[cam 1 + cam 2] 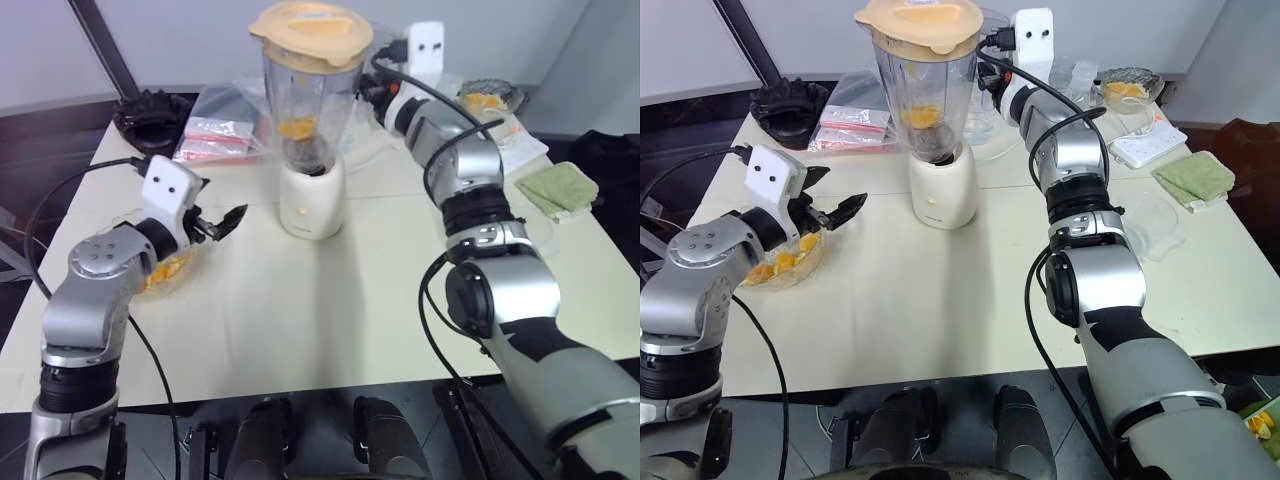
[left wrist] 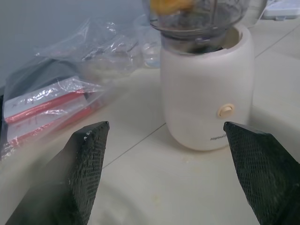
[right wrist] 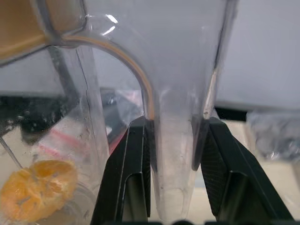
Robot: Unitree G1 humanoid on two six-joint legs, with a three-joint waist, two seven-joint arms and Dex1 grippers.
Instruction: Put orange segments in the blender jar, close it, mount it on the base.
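Note:
The robot's right gripper will release the blender jar's handle with the jar seated on top of the white base (image 1: 312, 178).
The blender jar (image 1: 305, 100), clear plastic, is held tilted just over the white base (image 1: 311, 200) at the middle back of the table, not yet seated. A peach-coloured lid (image 1: 310, 35) sits on the jar. Orange segments (image 1: 296, 128) lie inside it above the dark blade. My right gripper (image 3: 176, 122) is shut on the jar's clear handle (image 3: 176, 164), one black finger on each side. To the left of the base, a short way off, my left gripper (image 1: 222, 222) is open with nothing between its fingers. It hangs level over a glass bowl (image 1: 785, 262) that holds more orange segments.
Plastic bags with red packets (image 1: 215, 135) and a black scalloped item (image 1: 152, 118) lie at the back left. At the back right are a glass bowl with fruit (image 1: 485, 100), a white power strip (image 1: 1148, 145) and a green cloth (image 1: 558, 187).

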